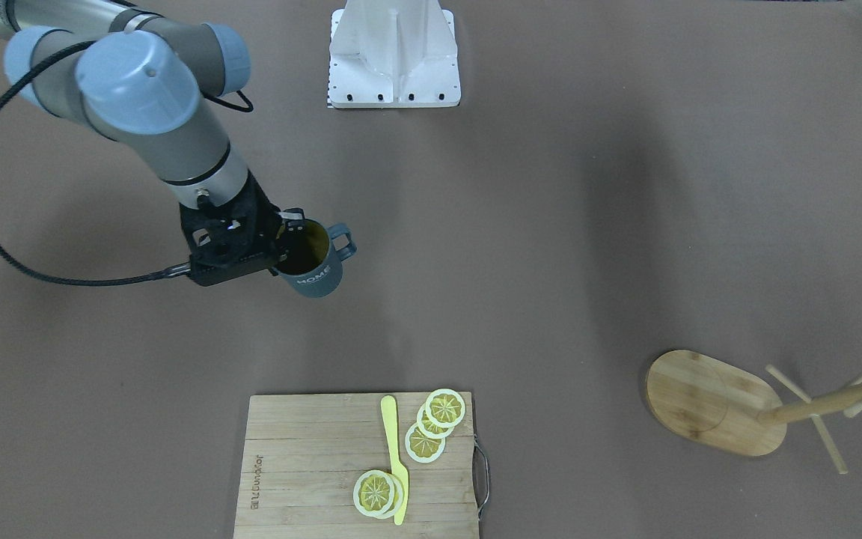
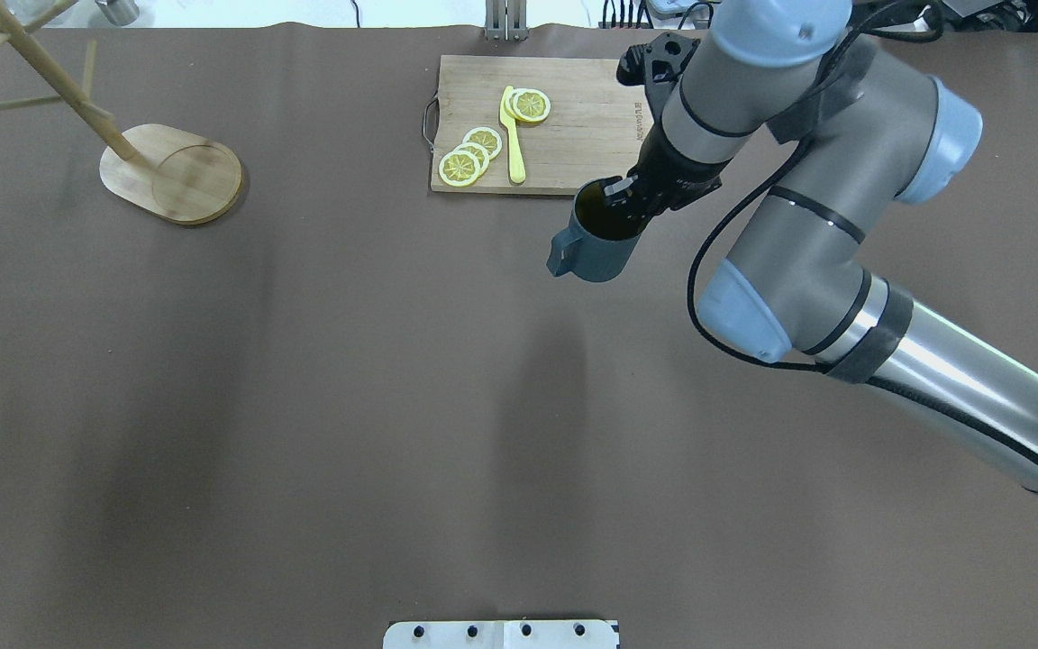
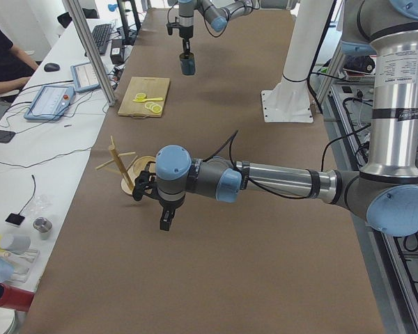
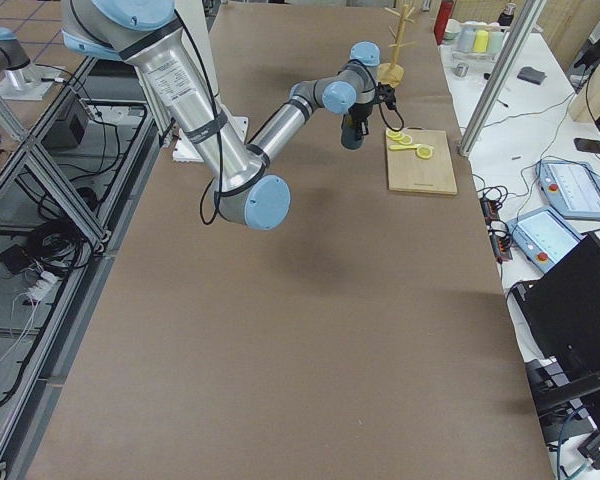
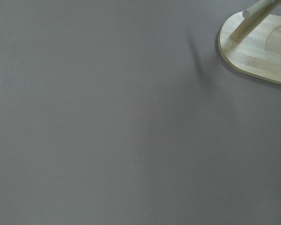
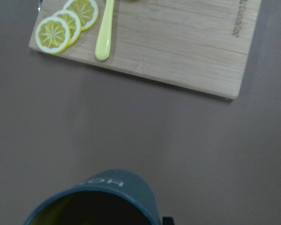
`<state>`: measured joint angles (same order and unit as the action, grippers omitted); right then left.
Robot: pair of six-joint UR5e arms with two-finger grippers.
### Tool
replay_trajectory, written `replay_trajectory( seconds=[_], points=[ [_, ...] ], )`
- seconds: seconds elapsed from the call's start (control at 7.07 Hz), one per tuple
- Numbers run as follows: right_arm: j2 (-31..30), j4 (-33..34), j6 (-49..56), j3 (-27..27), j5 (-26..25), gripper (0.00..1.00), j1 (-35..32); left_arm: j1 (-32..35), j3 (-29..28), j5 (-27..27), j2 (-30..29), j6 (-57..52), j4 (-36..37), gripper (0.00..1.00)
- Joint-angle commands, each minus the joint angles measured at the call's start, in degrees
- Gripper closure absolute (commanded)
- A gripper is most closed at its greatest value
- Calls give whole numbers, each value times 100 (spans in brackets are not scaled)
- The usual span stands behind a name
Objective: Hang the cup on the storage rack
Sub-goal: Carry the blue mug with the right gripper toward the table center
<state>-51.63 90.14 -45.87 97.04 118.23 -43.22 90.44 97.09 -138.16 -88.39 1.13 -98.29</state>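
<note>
The robot's right gripper will set the dark teal cup down on the bare table [image 1: 396, 253] between the white arm mount and the cutting board.
The dark teal cup [image 1: 316, 263] with white "HOME" lettering hangs from my right gripper [image 1: 283, 241], which is shut on its rim with one finger inside the yellow-olive interior. The cup is held above the table, near the cutting board, its handle towards the rack side. It also shows in the overhead view [image 2: 593, 245] and at the bottom of the right wrist view [image 6: 100, 199]. The bamboo storage rack [image 2: 172, 171] stands far off at the table's left end, its pegs bare [image 1: 708, 400]. My left gripper [image 3: 165, 220] hovers near the rack's base [image 5: 257, 51]; I cannot tell whether it is open or shut.
A slatted cutting board [image 2: 564, 117] with lemon slices [image 2: 469, 153] and a yellow knife [image 2: 513, 135] lies just beyond the cup. A white arm mount [image 1: 393, 56] stands at the robot's side of the table. Operators' desks run along the far edge [image 3: 56, 104].
</note>
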Motion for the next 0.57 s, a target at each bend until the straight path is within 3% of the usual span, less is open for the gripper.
replay_trajectory(
  seconds=[0.0,0.42],
  points=[
    [-22,-381,-335,26,-546,100,673,0,-102,0,-3,-16,-24,1],
    [4,-759,-519,-53,-1037,100,1130,-9,-207,-9,-11,-25,-32,1]
  ],
)
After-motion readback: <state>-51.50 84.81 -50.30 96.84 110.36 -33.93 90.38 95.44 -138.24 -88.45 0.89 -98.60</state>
